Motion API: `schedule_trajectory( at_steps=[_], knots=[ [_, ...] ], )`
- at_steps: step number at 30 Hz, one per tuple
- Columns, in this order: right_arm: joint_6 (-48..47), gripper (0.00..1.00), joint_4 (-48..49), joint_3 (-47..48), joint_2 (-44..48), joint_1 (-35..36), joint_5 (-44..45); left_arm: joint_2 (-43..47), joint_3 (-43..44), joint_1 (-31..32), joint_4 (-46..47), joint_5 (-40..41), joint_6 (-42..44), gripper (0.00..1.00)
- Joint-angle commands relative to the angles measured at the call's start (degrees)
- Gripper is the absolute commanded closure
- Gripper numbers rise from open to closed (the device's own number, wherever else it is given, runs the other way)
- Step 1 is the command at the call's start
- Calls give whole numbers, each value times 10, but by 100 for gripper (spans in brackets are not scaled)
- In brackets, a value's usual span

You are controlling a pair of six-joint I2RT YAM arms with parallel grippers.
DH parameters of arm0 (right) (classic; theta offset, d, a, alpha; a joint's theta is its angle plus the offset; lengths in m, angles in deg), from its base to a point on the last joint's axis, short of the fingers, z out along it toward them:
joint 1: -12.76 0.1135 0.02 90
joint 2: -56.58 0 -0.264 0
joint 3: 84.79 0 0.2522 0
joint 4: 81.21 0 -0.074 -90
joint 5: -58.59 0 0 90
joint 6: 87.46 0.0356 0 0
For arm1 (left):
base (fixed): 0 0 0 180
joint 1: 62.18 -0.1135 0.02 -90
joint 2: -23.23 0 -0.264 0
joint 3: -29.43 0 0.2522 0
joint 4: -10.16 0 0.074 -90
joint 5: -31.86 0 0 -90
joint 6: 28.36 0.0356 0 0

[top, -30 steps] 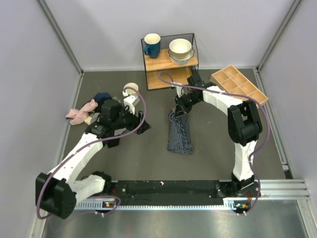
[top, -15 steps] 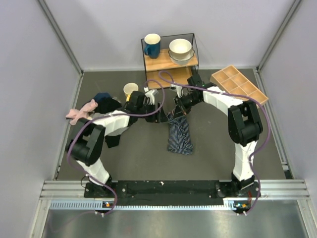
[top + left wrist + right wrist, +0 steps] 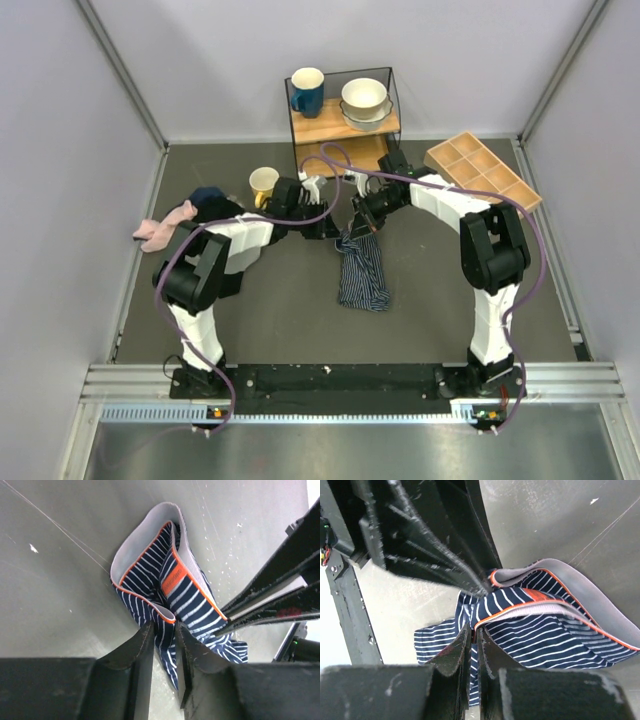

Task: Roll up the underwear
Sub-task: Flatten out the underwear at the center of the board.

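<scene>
Next, I release the underwear's waistband end with my right gripper on the bare table (image 3: 402, 224), toward the wooden compartment tray.
The underwear (image 3: 362, 275), navy with thin white stripes and a grey, orange-edged waistband, hangs from its raised top end down onto the table mid-scene. My right gripper (image 3: 358, 225) is shut on the waistband's right side; in the right wrist view its fingertips (image 3: 473, 630) pinch the striped fabric (image 3: 545, 635). My left gripper (image 3: 330, 228) meets it from the left. In the left wrist view its jaws (image 3: 164, 630) stand narrow, with the waistband edge and striped cloth (image 3: 170, 587) squeezed between them. The two grippers nearly touch.
A wire shelf (image 3: 345, 135) at the back holds a blue mug (image 3: 307, 92) and stacked bowls (image 3: 364, 100). A wooden compartment tray (image 3: 483, 170) lies at the back right. A cream cup (image 3: 264, 182), a pink cloth (image 3: 165, 225) and a dark cloth (image 3: 207, 197) sit to the left.
My left arm swung from the left side across to the underwear's raised top, and its jaws narrowed onto the waistband. The right arm held still.
</scene>
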Motion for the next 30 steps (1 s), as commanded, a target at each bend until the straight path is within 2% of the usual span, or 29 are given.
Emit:
schedule_trajectory(
  at_steps=[1, 3, 4, 8, 14, 21, 24, 30],
  knots=[
    [2, 99, 1, 5, -1, -3, -15, -16, 35, 0, -2, 15, 19, 81],
    [1, 99, 1, 5, 0, -4, -9, -16, 37, 0, -15, 17, 27, 98],
    [-1, 99, 1, 4, 1, -7, -7, -16, 37, 0, -22, 21, 32, 100],
    [-18, 98, -11, 9, 23, -17, 34, 34, 36, -1, -72, 50, 70, 100],
    [-105, 98, -100, 28, 78, -26, 100, 141, 28, -2, -166, 66, 139, 100],
    [-165, 98, -133, -31, 245, -25, 181, 296, 3, -4, -262, 13, 166, 100],
    [-200, 98, -180, -35, 334, -17, 195, 368, -9, -4, -298, -13, 166, 100],
    [-276, 97, -253, -65, 517, 69, 212, 517, -12, -4, -373, -28, 179, 100]
  ],
)
